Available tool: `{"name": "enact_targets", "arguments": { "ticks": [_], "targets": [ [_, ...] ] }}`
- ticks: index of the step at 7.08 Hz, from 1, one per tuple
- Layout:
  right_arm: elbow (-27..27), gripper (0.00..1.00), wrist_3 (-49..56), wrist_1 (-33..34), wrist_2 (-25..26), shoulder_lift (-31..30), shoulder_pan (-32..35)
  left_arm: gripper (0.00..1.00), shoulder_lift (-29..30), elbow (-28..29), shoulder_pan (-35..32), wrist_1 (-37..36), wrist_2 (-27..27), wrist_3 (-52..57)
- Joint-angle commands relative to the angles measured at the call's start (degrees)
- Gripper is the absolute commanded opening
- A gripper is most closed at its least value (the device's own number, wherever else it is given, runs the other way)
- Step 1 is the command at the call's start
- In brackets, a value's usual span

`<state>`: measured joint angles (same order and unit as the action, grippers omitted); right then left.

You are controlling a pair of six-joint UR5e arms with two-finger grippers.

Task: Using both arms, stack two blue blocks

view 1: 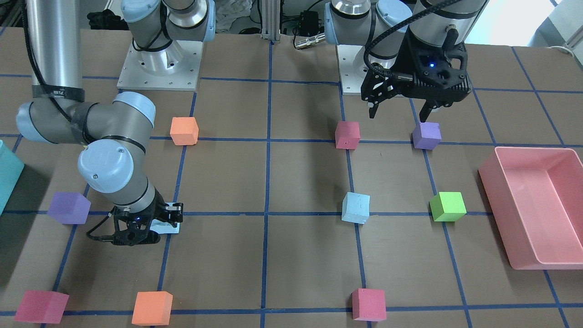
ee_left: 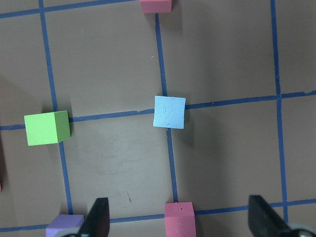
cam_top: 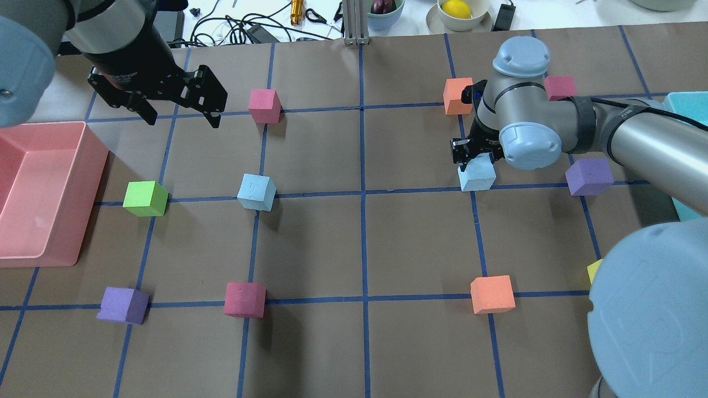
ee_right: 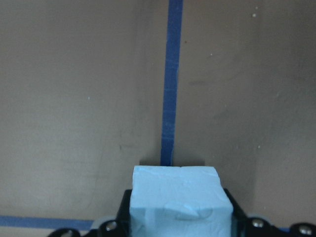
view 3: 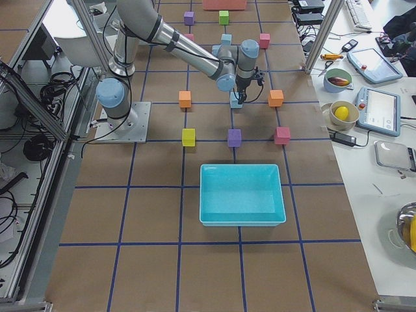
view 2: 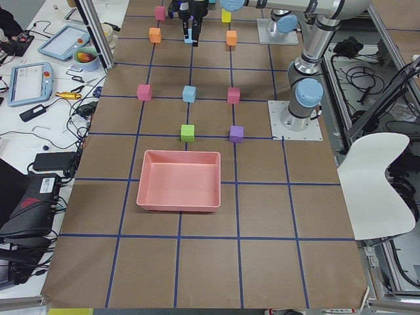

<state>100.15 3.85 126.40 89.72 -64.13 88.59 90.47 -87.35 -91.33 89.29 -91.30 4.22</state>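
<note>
My right gripper has the pale blue block to place. It will put the block down on the middle tape line (view 1: 265, 283) between the orange and red cubes.
One pale blue block (cam_top: 478, 177) sits between the fingers of my right gripper (cam_top: 474, 160) at the right of the table. The right wrist view shows both black fingers pressed on the sides of this block (ee_right: 180, 202). It is at table level or barely above it; I cannot tell which. The front view shows the same gripper (view 1: 157, 221) low over the table. The second blue block (cam_top: 256, 192) lies free on a grid crossing, also in the left wrist view (ee_left: 170, 112). My left gripper (cam_top: 182, 119) hangs open and empty, high above the table beyond that block.
A pink bin (cam_top: 50, 254) stands at the left edge and a teal bin (cam_top: 686, 105) at the right edge. A green cube (cam_top: 145, 198) lies left of the free blue block, a red cube (cam_top: 264, 105) beyond it. A purple cube (cam_top: 589, 177) and an orange cube (cam_top: 457, 96) lie near my right gripper.
</note>
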Motion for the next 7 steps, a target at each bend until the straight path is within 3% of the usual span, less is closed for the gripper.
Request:
{"name": "enact_targets", "arguments": {
  "ticks": [1, 2, 4, 7],
  "targets": [
    [-9.2, 0.00, -9.1, -5.8, -1.5, 0.6, 1.1, 1.00, 3.6, -0.8, 0.1, -1.6, 0.2, -0.4],
    [-15.9, 0.00, -11.7, -10.4, -4.8, 2.3, 2.5, 1.00, 6.3, -2.1, 0.1, -3.9, 0.2, -0.1],
    [-27.5, 0.00, -18.2, -12.2, -3.6, 10.7, 8.2, 1.00, 10.8, -8.2, 0.1, -15.6, 0.1, 0.6],
    [-38.2, 0.00, -25.7, -15.0, -1.7, 18.7, 14.5, 1.00, 14.3, -15.1, -0.1, -26.0, 0.1, 0.5]
  ]
}}
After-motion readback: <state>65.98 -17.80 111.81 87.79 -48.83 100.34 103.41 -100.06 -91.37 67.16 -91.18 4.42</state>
